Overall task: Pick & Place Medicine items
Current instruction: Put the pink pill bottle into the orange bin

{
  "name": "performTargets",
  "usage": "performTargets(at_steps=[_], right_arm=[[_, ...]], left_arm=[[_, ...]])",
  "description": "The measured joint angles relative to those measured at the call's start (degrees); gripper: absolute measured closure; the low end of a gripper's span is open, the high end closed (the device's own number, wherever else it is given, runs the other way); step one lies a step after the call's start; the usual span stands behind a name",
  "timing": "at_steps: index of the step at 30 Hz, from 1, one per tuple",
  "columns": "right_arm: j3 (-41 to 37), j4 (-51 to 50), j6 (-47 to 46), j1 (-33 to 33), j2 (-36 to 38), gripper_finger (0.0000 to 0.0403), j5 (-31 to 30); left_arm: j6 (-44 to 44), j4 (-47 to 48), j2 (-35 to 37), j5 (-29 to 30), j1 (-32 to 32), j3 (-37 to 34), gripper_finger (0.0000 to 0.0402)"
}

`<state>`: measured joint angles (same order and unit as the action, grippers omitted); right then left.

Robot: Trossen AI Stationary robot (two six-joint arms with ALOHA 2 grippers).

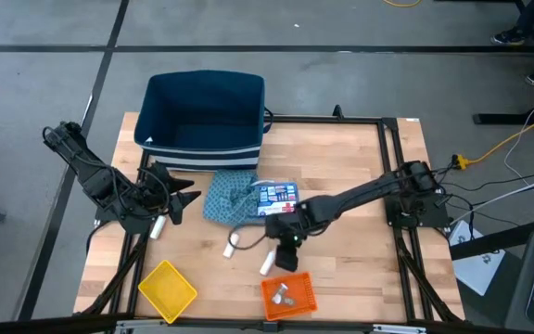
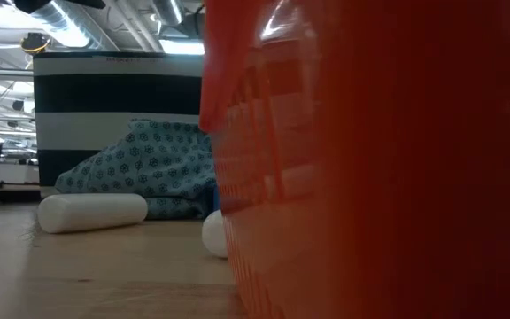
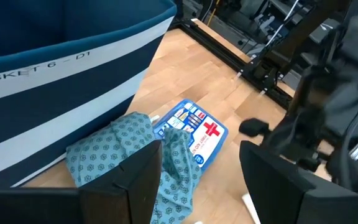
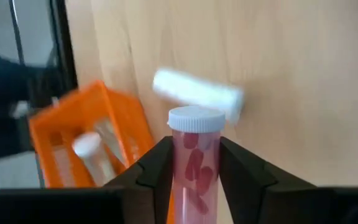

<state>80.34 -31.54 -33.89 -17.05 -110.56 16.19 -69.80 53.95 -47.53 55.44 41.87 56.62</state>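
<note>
I should next close my left gripper on the body of the white cylinder [image 1: 230, 248] nearest the teal cloth, between the other two.
My right gripper [image 1: 290, 243] hangs over the table between the blue-and-white red-cross box [image 1: 276, 195] and the orange tray [image 1: 288, 294], shut on a clear vial [image 4: 194, 155] with a white cap and pink pieces inside. White cylinders lie flat on the wood [image 1: 233, 246] [image 1: 267, 263] [image 1: 156, 225]; one shows beyond the vial [image 4: 197, 93]. The box [image 3: 194, 134] lies partly under the teal cloth [image 3: 135, 155]. My left gripper [image 3: 201, 186] waits open near the table's left side, beside the cloth [image 1: 230, 197]. My right gripper pinches the vial's clear body [image 4: 194, 171] between its two fingers [image 4: 157, 168], one on each side, just below the white cap [image 4: 196, 118]. The capped end sticks out past the fingertips, pointing down toward the table. The fingers hide the vial's lower end.
A dark blue striped basket [image 1: 204, 111] stands at the far edge behind the cloth. The orange tray [image 4: 86, 149] holds a capped vial and other small pieces; its wall [image 2: 379, 177] fills much of the low view. A yellow tray [image 1: 167, 289] sits near the left front corner.
</note>
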Motion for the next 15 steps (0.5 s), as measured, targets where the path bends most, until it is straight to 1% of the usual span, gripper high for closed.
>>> performTargets(at_steps=[4, 7, 11, 15], right_arm=[[3.54, 0.04, -0.21, -0.98, 2.99, 0.0293, -0.31], [6.23, -1.45, -0.71, -2.64, 3.76, 0.0296, -0.28], [6.71, -3.34, -3.01, -4.3, 3.64, 0.0285, -0.27], [6.6, -3.16, -4.29, -5.22, 3.63, 0.0273, -0.98]], left_arm=[[0.15, 0.0, 0.0, -0.04, 0.02, 0.0, 0.019], [0.15, -0.02, 0.0, -0.69, 0.02, 0.0, 0.019], [0.33, 0.02, -0.09, -4.71, 0.02, 0.0, 0.019], [0.49, 0.2, -0.82, -6.75, 0.02, 0.0, 0.019]])
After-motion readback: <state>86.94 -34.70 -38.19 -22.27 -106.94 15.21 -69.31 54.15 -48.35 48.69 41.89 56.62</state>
